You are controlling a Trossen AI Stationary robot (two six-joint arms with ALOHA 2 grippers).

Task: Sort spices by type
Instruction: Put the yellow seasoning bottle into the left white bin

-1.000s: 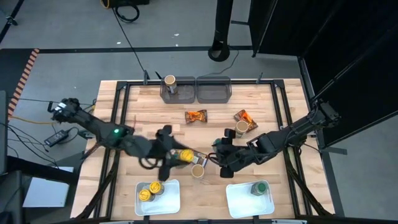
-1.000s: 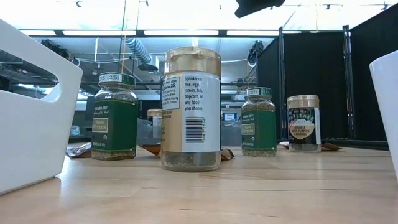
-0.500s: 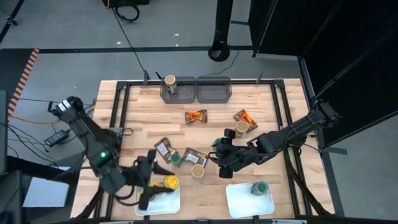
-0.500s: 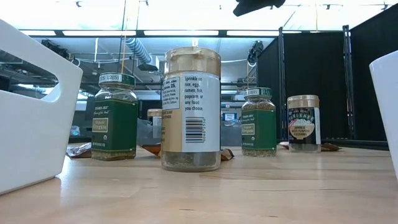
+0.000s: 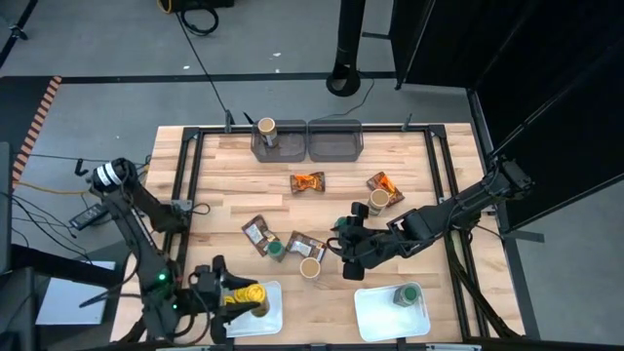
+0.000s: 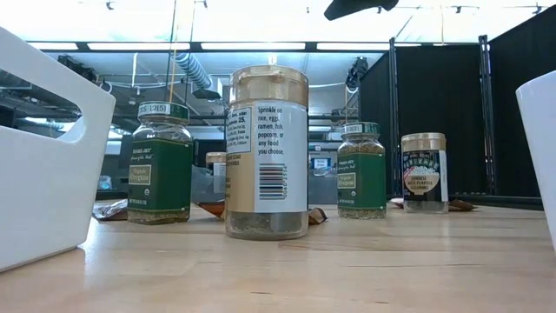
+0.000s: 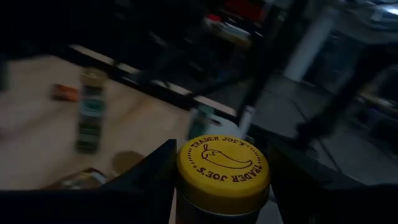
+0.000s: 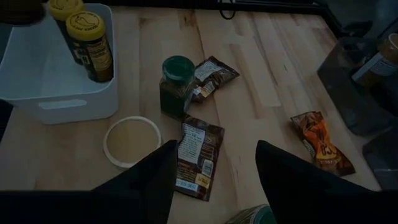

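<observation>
I should use my left gripper to set the yellow-lidded jar down and release it in the white tray [image 5: 244, 318] beneath it, beside the other two yellow-lidded jars.
My left gripper [image 5: 232, 297] is shut on a yellow-lidded jar [image 5: 246, 294] above the left white tray [image 5: 268, 317], at the table's near left. Two yellow-lidded jars [image 8: 87, 34] show in that tray in the right wrist view. My right gripper [image 5: 347, 250] hangs open over the table's middle, touching nothing. Beside it a tan-lidded jar [image 5: 310, 268] and a green-lidded jar [image 5: 277, 250] stand on their bases, and two brown packets [image 5: 256, 234] lie flat. Farther off lie two orange packets [image 5: 307, 181]. My left gripper pinches the jar's body just under its yellow lid [image 7: 222, 169], one finger [image 7: 149, 180] on each side. The fingers come slanting from the table's left. The jar stands upright in the hold, its base well clear of the tray.
Two grey bins [image 5: 334, 143] sit at the far edge, and the left one holds a tan-lidded jar [image 5: 265, 127]. The right white tray [image 5: 375, 312] holds a green-lidded jar [image 5: 408, 294]. Another tan-lidded jar [image 5: 380, 200] stands near the right orange packet [image 5: 382, 182].
My left gripper has carried the yellow-lidded jar from the table's middle toward the near left edge, ending over the left white tray. The jar has stayed between its fingers the whole way.
</observation>
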